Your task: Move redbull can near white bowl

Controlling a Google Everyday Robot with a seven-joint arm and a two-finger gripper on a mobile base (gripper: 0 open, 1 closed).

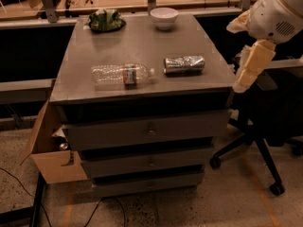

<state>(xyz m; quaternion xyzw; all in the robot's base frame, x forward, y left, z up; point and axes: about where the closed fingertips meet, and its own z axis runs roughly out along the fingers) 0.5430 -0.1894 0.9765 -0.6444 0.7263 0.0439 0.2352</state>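
I should grasp the end of the redbull can (197, 63) that faces away from the clear water bottle.
The redbull can (184, 64) lies on its side on the grey cabinet top (199, 39), right of centre near the front. The white bowl (164, 18) stands upright at the back edge, roughly above the can and well apart from it. My gripper (252, 66) hangs on the cream-coloured arm end off the right side of the cabinet, level with the can and to its right, not touching anything.
A clear water bottle (122, 74) lies just left of the can. A dark plate with a green bag (106, 21) sits at the back left. An office chair (258, 141) stands under my arm on the right. An open cardboard box (49, 157) sits at the lower left.
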